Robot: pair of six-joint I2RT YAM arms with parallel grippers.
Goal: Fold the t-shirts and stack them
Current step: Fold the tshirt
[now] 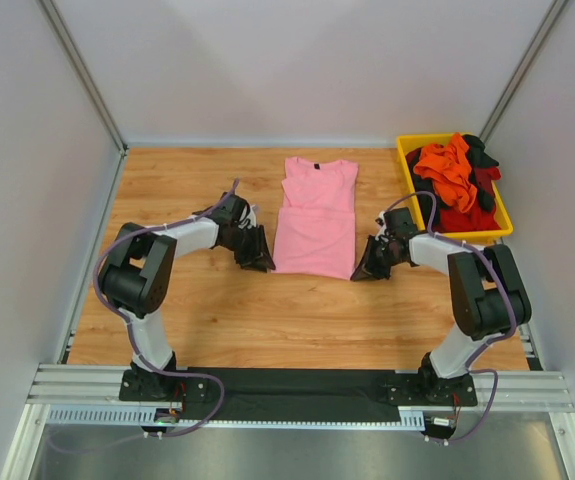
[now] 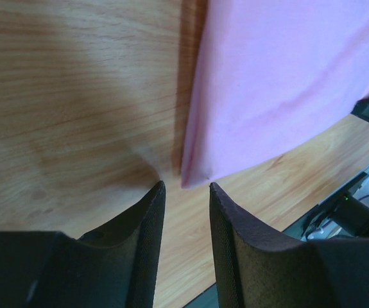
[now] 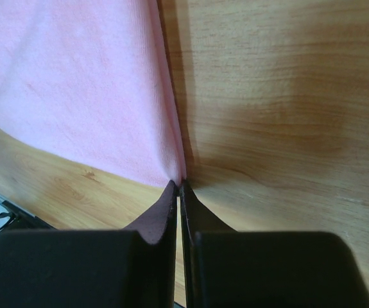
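The near corner of the pink t-shirt lies ahead of the left gripper's open fingers, so the robot should reach in and pinch that corner (image 1: 276, 270) before both grippers lift the t-shirt's edge.
A light pink t-shirt (image 1: 315, 218) lies flat on the wooden table, its sides folded in, neck at the far end. My left gripper (image 1: 263, 262) sits at its near left corner; in the left wrist view (image 2: 186, 186) the jaws are open, the pink corner (image 2: 194, 179) just ahead of the gap. My right gripper (image 1: 361, 270) is at the near right corner; in the right wrist view (image 3: 180, 184) it is shut on the pink shirt's corner (image 3: 174, 173). Orange (image 1: 449, 166), red (image 1: 464, 217) and black (image 1: 482, 152) shirts lie heaped in the bin.
A yellow plastic bin (image 1: 405, 159) stands at the far right of the table. White walls close in the table on three sides. A black mat (image 1: 297, 381) and metal rails run along the near edge by the arm bases.
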